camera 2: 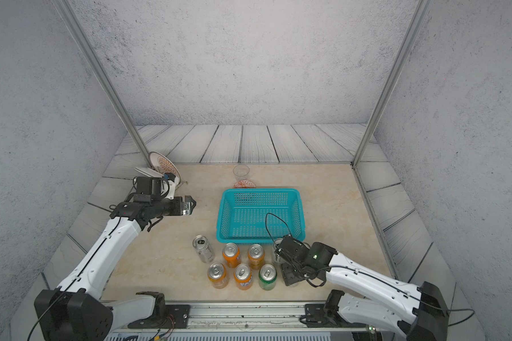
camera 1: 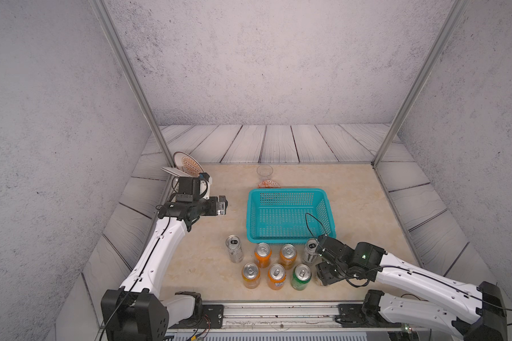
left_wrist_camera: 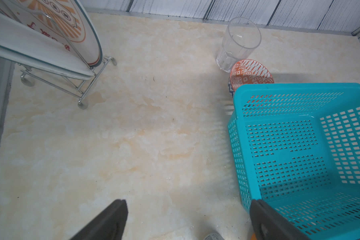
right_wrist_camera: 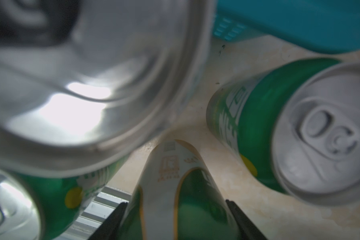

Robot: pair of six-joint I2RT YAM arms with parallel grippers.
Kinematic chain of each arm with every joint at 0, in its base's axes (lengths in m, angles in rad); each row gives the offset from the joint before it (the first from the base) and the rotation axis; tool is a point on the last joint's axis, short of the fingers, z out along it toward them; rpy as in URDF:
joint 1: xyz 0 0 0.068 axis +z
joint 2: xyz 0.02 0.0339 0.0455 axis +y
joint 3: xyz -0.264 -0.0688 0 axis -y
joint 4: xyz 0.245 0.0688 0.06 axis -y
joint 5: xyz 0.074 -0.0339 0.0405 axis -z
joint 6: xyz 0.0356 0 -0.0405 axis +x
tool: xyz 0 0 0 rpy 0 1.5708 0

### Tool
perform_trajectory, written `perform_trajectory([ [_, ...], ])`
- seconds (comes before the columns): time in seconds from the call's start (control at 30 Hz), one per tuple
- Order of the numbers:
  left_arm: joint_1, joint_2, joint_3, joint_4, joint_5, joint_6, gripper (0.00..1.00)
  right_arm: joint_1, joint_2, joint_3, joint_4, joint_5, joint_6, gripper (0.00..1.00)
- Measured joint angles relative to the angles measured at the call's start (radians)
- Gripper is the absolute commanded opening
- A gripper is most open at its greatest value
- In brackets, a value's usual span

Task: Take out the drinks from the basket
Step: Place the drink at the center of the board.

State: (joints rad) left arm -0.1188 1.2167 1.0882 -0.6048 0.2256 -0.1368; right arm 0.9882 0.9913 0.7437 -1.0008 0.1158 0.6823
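The green can will go down from my right gripper on the table (camera 1: 322,281) (right_wrist_camera: 172,151) between the other green cans, near the silver can.
The teal basket (camera 1: 290,192) (left_wrist_camera: 299,88) stands with no cans in it. In front of it, in both top views, stand the drinks: several orange cans (camera 1: 262,254), two taller silver cans (camera 1: 234,249) (camera 1: 310,251) and a green can (camera 1: 300,276). My right gripper (camera 1: 325,274) (right_wrist_camera: 176,201) points down just right of this group. It is shut on a green can with a pale gold-edged label (right_wrist_camera: 181,166). Two more green cans (right_wrist_camera: 299,128) (right_wrist_camera: 29,203) and a silver can's top (right_wrist_camera: 81,83) crowd round it. My left gripper (camera 1: 223,205) (left_wrist_camera: 187,200) hangs open, left of the basket.
A clear glass cup (camera 1: 264,172) and an orange-patterned bowl (camera 1: 268,184) stand right behind the basket. A wire rack with plates (camera 1: 186,164) (left_wrist_camera: 50,52) fills the back left corner. Metal posts rise at both back corners. A rail runs along the front edge.
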Motion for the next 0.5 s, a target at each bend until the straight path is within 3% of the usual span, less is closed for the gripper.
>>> perform_trajectory([
  [0.5,0.0,0.0,0.0,0.0,0.0,0.0,0.99,0.002,0.02,-0.024,0.035,0.009,0.006,0.56],
])
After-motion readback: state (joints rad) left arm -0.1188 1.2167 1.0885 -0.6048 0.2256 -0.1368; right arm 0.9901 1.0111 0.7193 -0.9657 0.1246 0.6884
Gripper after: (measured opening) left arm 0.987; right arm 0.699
